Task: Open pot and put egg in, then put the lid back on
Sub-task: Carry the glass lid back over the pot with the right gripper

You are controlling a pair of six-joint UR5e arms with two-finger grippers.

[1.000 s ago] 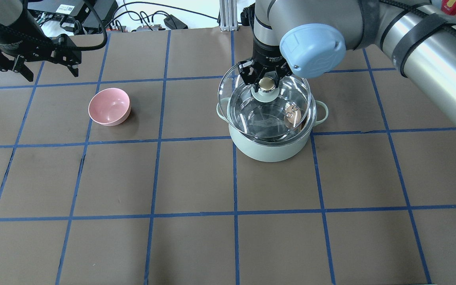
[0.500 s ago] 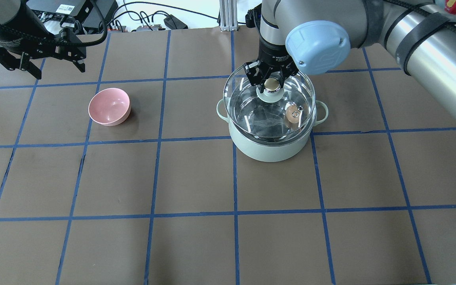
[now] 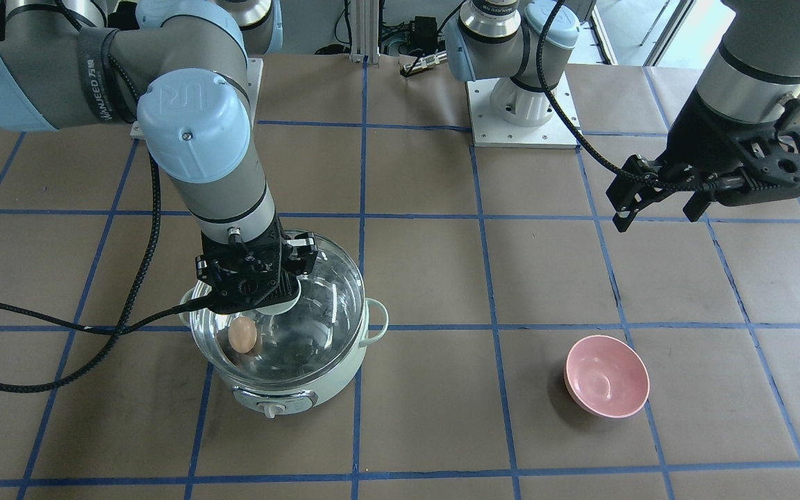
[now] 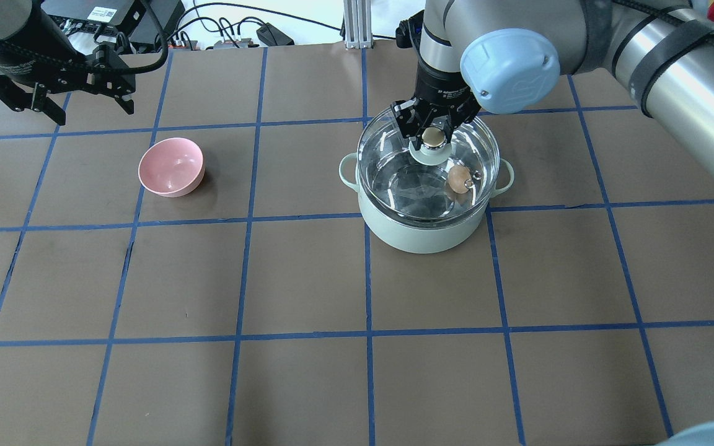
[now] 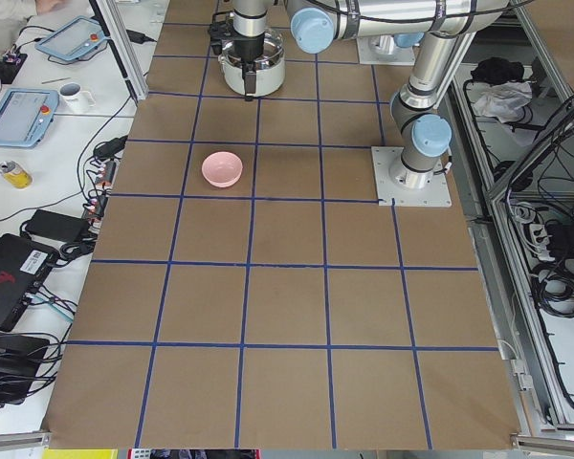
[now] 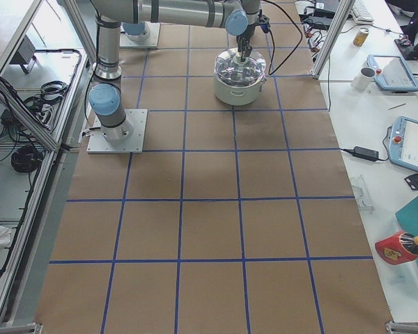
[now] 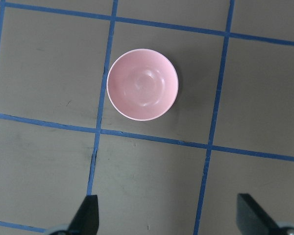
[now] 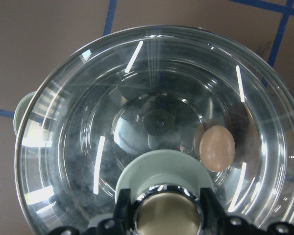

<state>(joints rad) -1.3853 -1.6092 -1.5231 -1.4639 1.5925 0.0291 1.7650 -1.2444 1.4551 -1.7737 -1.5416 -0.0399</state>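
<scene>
Next, I release the clear glass lid from my right gripper on the rim of the pale mint-green pot point(image 3: 280, 316) point(image 8: 162, 188), so that it covers the tan egg.
The pale mint-green pot point(image 4: 419, 232) stands right of the table's middle, with its knob facing the front view point(image 3: 273, 410). The tan egg point(image 4: 457, 178) lies inside it on the steel bottom, and shows in the front view point(image 3: 242, 335) and the right wrist view point(image 8: 216, 148). My right gripper point(image 4: 432, 133) is shut on the lid's gold-topped knob point(image 8: 166, 215). It holds the clear glass lid point(image 4: 388, 158) over the pot's opening, about in line with the rim. I cannot tell whether the lid rests on the rim. My left gripper point(image 4: 84, 102) is open and empty, high over the far left.
A pink bowl point(image 4: 171, 167) stands empty on the table left of the pot, below my left gripper, and shows in the left wrist view point(image 7: 142, 84). A black cable point(image 3: 60, 326) hangs in the air from my right wrist, clear of the table.
My right gripper has carried the lid to the right and down, from off-centre and tilted to lined up over the pot. The left arm has shifted slightly.
</scene>
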